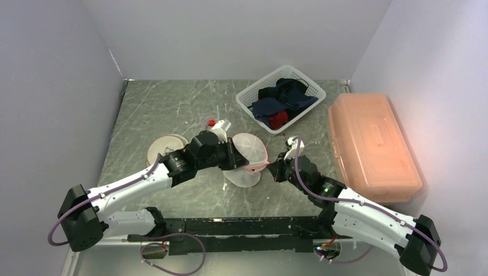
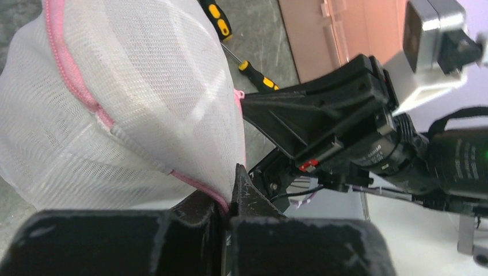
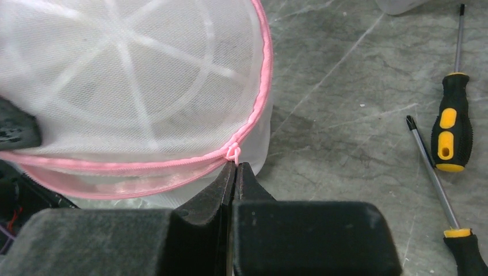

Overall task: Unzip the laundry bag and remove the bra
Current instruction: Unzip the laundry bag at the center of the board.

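My left gripper holds the sagging rim far from the zipper pull; it should open and take the rim (image 3: 193,160) beside the pull before my right gripper unzips further.
The white mesh laundry bag (image 1: 248,150), a round dome with a pink zipper, is held up between my two grippers at mid-table. My left gripper (image 1: 237,160) is shut on the bag's pink-edged rim (image 2: 195,185), pinching mesh and seam between its fingertips. My right gripper (image 1: 270,167) is shut on the pink zipper pull (image 3: 233,152) at the bag's right side. The zipper (image 3: 132,165) looks open to the left of the pull. The bag fills the upper left of the right wrist view (image 3: 126,80). The bra is hidden; I see only white mesh ribs.
A white basket (image 1: 244,98) with dark and red clothes stands at the back right. An orange lidded box (image 1: 371,146) lies along the right wall. A round white mesh piece (image 1: 167,148) lies left. Two yellow-black screwdrivers (image 3: 452,123) (image 3: 434,178) lie on the table beside the bag.
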Robot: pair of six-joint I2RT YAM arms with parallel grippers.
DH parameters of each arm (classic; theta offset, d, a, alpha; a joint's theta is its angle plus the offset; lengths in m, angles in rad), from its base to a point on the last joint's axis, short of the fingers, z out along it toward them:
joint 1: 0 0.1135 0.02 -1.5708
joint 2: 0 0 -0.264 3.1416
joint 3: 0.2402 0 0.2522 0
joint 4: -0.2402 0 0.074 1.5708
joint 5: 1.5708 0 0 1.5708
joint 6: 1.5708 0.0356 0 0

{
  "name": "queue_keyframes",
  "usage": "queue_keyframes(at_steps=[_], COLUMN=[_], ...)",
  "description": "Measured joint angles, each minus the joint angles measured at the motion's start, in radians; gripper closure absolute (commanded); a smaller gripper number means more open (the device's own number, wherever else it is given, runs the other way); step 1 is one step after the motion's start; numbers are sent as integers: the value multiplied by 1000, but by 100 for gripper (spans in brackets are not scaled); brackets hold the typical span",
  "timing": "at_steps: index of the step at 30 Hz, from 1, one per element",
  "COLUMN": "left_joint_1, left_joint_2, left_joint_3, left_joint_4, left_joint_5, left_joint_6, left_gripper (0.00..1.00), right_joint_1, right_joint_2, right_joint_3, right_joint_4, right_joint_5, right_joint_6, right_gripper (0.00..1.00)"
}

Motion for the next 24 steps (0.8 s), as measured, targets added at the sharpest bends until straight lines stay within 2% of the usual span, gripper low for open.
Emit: queue_keyframes(at_steps=[4, 7, 12, 17, 20, 24], left_joint_1=[11, 21, 39, 52, 67, 92], left_joint_2=[0, 11, 66, 121, 146, 150], left_joint_3=[3, 34, 204, 332, 307, 144], left_joint_4=[5, -6, -82, -132, -119, -43], left_joint_5=[71, 138, 270, 365, 375, 325], left_joint_6=[56, 128, 306, 477, 525, 520], left_gripper=[97, 91, 76, 73, 70, 65], right_joint_1=[-9, -9, -11, -16, -16, -16], right_joint_2=[-3, -69, -229, -335, -364, -365], right_joint_3=[-8, -18, -19, -19, -48, -124], right_joint_4=[2, -7, -28, -39, -38, -42], right_joint_5=[10, 25, 32, -6, -23, -39], right_joint_6=[10, 6, -37, -58, -50, -16], right_gripper=[100, 100, 100, 100, 100, 100])
